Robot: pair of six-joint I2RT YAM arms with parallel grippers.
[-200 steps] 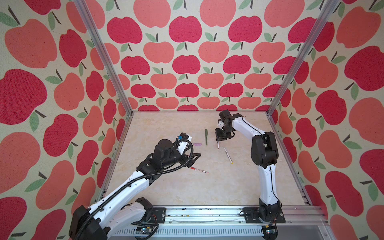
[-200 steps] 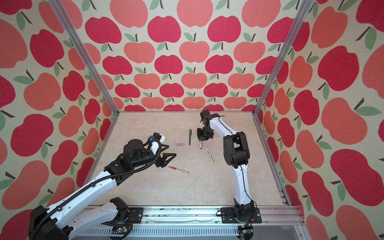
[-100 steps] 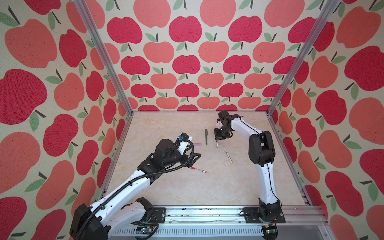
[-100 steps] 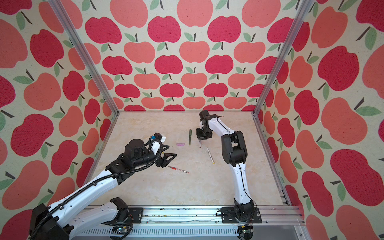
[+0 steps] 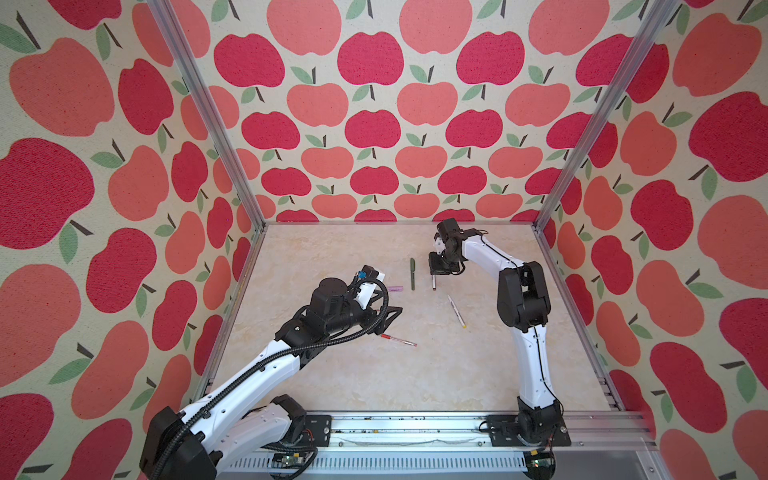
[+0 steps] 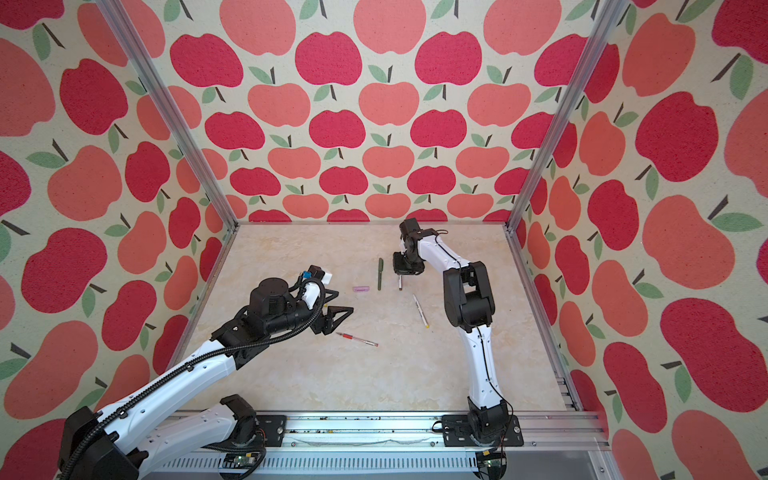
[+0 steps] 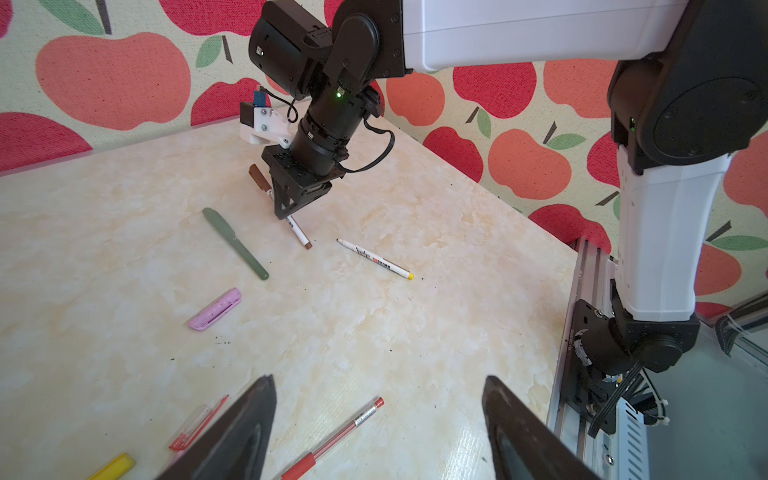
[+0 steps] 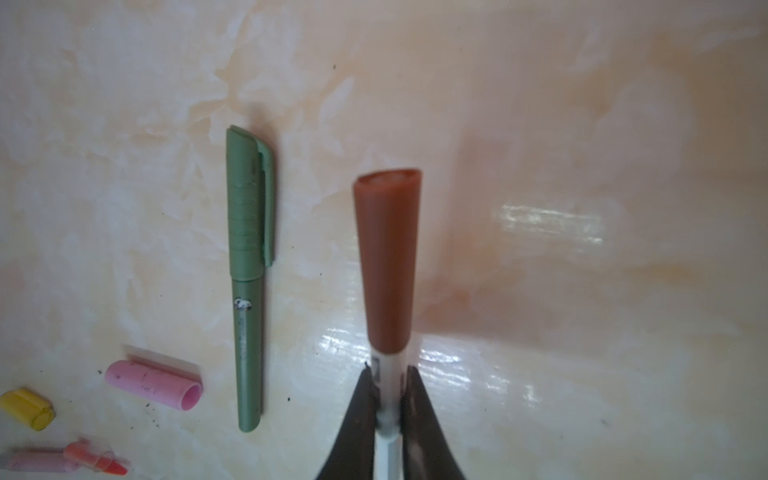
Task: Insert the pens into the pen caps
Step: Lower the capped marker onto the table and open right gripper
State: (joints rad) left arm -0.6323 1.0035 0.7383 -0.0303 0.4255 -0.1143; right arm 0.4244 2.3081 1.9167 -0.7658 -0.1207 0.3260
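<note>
I will set the white-and-brown pen down on the table (image 5: 433, 273) (image 8: 401, 324) next to the dark green pen with my right gripper.
My right gripper (image 8: 388, 399) is shut on the white barrel of the white-and-brown pen (image 7: 299, 235), whose brown cap (image 8: 388, 257) is on its far end. In a top view the same gripper (image 5: 436, 272) hangs at the back of the table. A dark green pen (image 5: 412, 274) with its cap on lies just left of it, and a lilac cap (image 5: 395, 287) lies further left. The white-and-yellow pen (image 5: 456, 311) lies uncapped to the right. My left gripper (image 7: 378, 380) is open and empty over the red pen (image 7: 332, 440). A red cap (image 7: 199, 422) and a yellow cap (image 7: 114, 467) lie beside it.
A pink pen (image 8: 33, 461) shows blurred at the edge of the right wrist view, next to the red cap. Apple-patterned walls (image 5: 374, 166) close in the table on three sides. An aluminium rail (image 5: 415, 424) with both arm bases runs along the front edge.
The right arm has drifted slightly left with the pen still in its grip. The left arm has stayed still, with its jaws open.
</note>
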